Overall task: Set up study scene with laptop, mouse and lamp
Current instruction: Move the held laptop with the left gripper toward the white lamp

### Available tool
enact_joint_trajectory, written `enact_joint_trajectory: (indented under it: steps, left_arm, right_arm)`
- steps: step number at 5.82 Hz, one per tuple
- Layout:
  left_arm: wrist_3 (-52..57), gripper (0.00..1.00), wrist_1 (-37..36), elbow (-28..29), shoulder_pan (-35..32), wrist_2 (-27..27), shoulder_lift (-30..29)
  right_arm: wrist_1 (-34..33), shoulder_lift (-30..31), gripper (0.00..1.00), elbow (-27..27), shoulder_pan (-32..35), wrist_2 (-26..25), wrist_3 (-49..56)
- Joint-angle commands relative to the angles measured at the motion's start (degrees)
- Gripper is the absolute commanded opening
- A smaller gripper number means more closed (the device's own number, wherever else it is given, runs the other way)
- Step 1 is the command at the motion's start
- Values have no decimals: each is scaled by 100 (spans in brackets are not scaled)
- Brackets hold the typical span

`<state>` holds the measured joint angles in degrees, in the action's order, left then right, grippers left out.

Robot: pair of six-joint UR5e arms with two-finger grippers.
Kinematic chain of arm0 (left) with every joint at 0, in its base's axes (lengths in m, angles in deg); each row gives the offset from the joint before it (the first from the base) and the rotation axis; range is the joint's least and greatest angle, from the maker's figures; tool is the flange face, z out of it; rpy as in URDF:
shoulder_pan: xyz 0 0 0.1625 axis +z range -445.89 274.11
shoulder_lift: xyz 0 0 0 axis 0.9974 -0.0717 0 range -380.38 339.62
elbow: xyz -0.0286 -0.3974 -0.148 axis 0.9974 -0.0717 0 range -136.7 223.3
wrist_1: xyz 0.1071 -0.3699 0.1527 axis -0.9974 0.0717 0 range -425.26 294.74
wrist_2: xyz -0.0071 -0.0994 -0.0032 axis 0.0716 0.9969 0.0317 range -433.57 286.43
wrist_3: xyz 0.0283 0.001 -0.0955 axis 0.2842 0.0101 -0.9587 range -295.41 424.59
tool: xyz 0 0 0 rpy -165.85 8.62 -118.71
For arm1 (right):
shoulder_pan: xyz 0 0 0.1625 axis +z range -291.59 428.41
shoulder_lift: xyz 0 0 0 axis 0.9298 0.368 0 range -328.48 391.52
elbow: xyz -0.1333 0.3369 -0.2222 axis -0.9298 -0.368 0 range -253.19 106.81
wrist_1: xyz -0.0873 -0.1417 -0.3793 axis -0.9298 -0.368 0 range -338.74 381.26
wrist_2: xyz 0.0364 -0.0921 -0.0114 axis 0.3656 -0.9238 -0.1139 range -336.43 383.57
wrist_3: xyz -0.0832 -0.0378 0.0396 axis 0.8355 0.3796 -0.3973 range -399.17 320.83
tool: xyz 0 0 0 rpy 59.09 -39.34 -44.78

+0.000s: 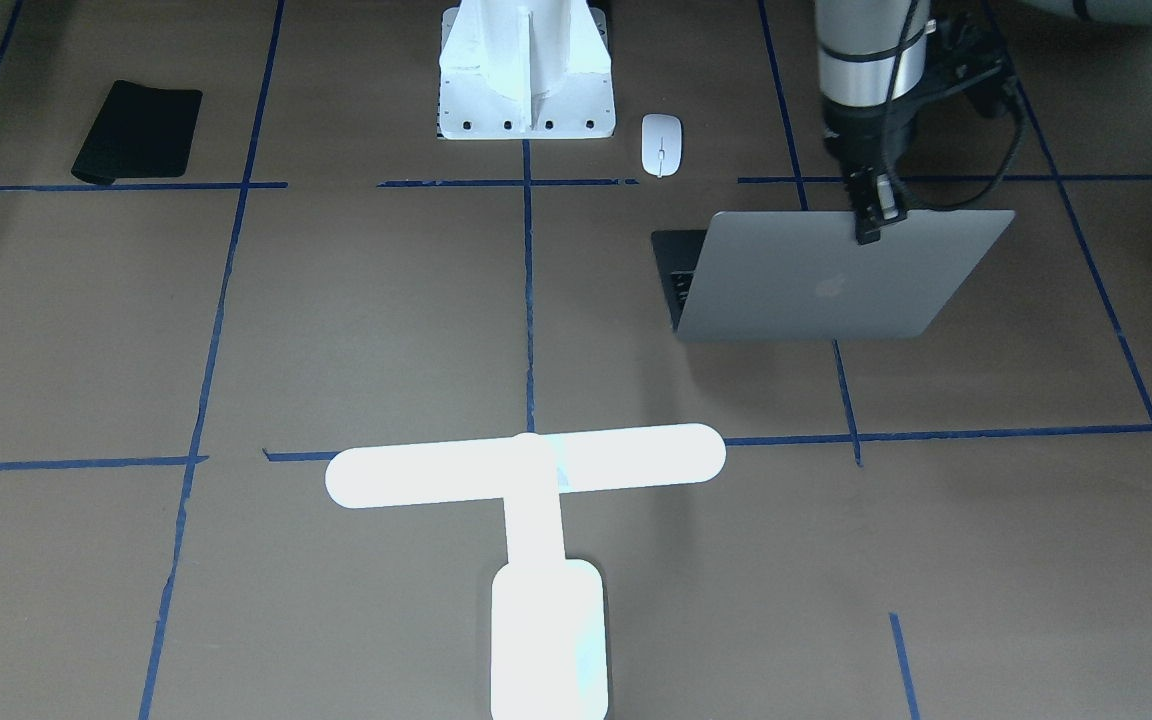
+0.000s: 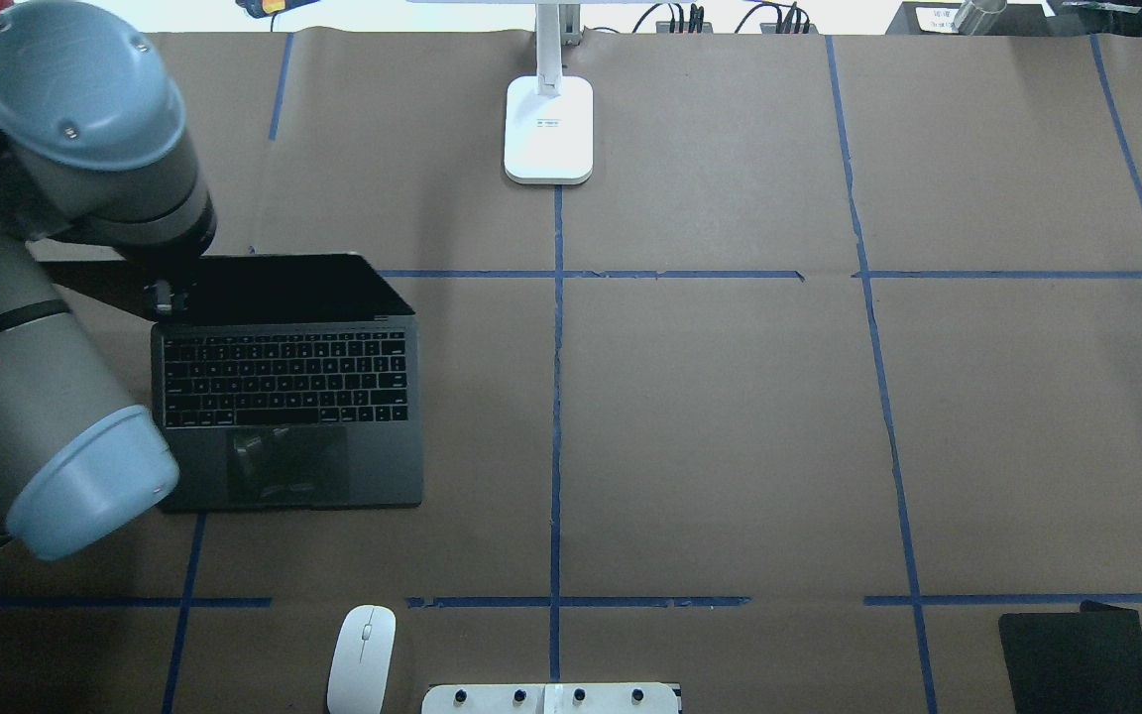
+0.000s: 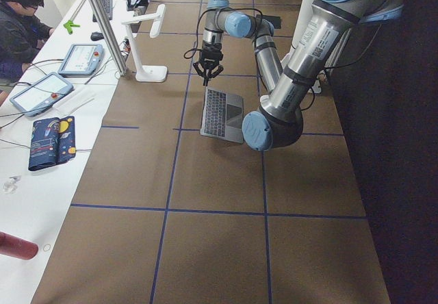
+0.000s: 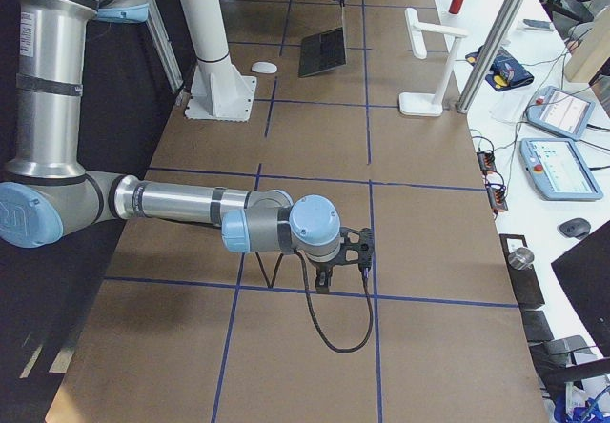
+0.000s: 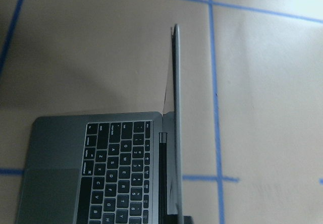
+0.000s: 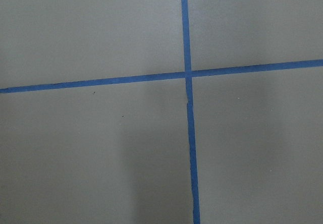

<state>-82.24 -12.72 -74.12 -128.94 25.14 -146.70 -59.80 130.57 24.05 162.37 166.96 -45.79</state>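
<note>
Next, my left gripper releases the grey laptop across the middle blue tape line [image 1: 571,364], between pedestal and lamp, close to the lamp.
The grey laptop [image 1: 836,280] stands open on the robot's left side of the table, its keyboard [image 2: 284,382] facing the robot and its lid raised roughly upright. My left gripper [image 1: 868,215] is shut on the lid's top edge; the left wrist view shows that lid [image 5: 174,108] edge-on. The white mouse [image 2: 363,659] lies near the robot's base, apart from the laptop. At the far middle of the table stands the unlit white lamp [image 1: 526,475], base [image 2: 549,129] down. My right gripper [image 4: 338,271] hovers low over bare table far from all three; I cannot tell whether it is open.
A flat black mat [image 2: 1075,659] lies at the robot's near right corner. The white robot pedestal [image 1: 526,70] stands by the mouse. A person [image 3: 20,23] sits at a side bench with control tablets [image 3: 41,92]. Blue tape lines [image 6: 189,133] cross the brown table.
</note>
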Motion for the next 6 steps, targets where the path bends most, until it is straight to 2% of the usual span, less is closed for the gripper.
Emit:
enact_joint_trajectory:
  steps: [1,4,5,6]
  left_arm:
    - [-82,0,-16,1102,42,51,-1188]
    - [-433,0,89,2430,331,69,-2420]
    - [-494,0,385,2809,341,69,-2607]
    - [-478,0,519,2908,358,69,-2635]
  right_arm:
    - [2,1,100,-13,0,4,11]
    - [-7,10,100,-21,0,13,11]
    - [-7,10,100,-22,0,5,11]
    - [-7,10,100,-22,0,5,11]
